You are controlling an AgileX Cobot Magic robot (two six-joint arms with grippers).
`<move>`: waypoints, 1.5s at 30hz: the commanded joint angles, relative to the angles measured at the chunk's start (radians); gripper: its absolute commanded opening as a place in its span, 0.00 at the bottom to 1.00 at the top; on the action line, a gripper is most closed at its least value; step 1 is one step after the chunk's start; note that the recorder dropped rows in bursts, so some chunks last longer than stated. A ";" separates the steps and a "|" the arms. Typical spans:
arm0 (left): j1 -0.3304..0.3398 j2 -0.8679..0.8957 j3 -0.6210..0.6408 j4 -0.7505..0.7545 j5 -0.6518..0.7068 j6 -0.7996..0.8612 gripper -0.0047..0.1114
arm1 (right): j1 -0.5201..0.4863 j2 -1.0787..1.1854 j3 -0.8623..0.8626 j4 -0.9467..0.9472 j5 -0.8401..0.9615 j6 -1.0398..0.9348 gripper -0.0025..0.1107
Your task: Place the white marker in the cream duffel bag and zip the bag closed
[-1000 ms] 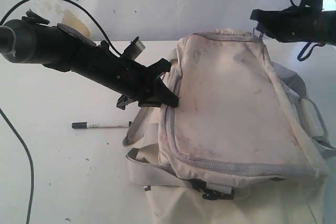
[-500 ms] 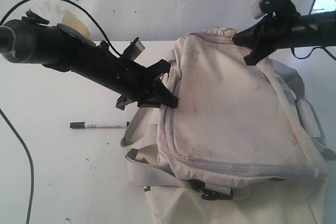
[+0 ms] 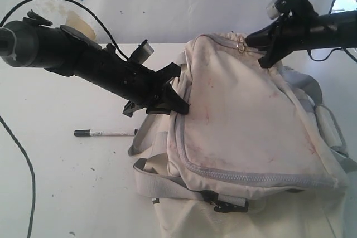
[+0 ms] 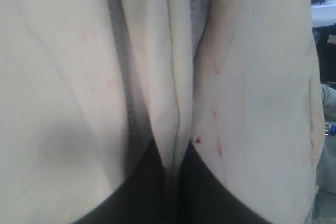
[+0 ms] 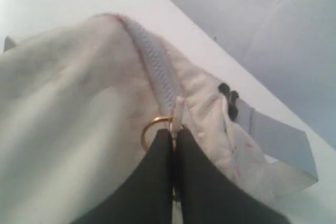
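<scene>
The zipper pull, now at the bag's far top edge, will be let go by my right gripper once it is at the bag's far top corner [image 3: 206, 41] [image 5: 131, 31], over on my left gripper's side.
The white marker [image 3: 106, 132] lies flat on the table, black cap to the left, outside the cream duffel bag [image 3: 245, 121] and just left of it. My left gripper [image 3: 183, 104] is shut on a fold of the bag's fabric at its left edge; the left wrist view shows the jaws [image 4: 173, 148] pinching cream cloth next to the grey zipper [image 4: 123, 77]. My right gripper [image 3: 249, 41] is shut on the zipper pull at the bag's far top edge, beside a gold ring [image 3: 241, 44]. The right wrist view shows it [image 5: 173, 132] clamped on the pull, with that ring [image 5: 148, 129] beside it on the zipper [image 5: 157, 66].
A black buckle [image 3: 226, 204] and grey straps [image 3: 329, 126] hang at the bag's near and right sides. A black cable [image 3: 22, 160] runs down the table's left side. The white wall stands right behind the bag.
My right gripper has swung and moved left along the bag's far edge with the zipper pull; the gold ring now shows. The left gripper and the marker have stayed put.
</scene>
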 commanded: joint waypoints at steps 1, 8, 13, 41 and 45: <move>0.003 -0.015 0.003 0.003 0.014 -0.005 0.04 | 0.001 -0.011 -0.033 0.115 0.016 -0.028 0.02; 0.003 -0.015 0.003 0.010 0.013 0.006 0.04 | 0.047 -0.004 -0.058 0.112 -0.037 -0.028 0.02; 0.003 -0.015 0.003 0.034 0.019 0.014 0.04 | 0.114 -0.004 -0.061 0.112 -0.133 -0.028 0.02; 0.003 -0.015 0.003 0.063 0.059 0.036 0.04 | 0.279 0.047 -0.079 0.113 -0.373 0.284 0.53; 0.003 -0.015 0.003 0.063 0.039 0.036 0.04 | 0.279 0.029 -0.079 0.113 -0.424 0.379 0.59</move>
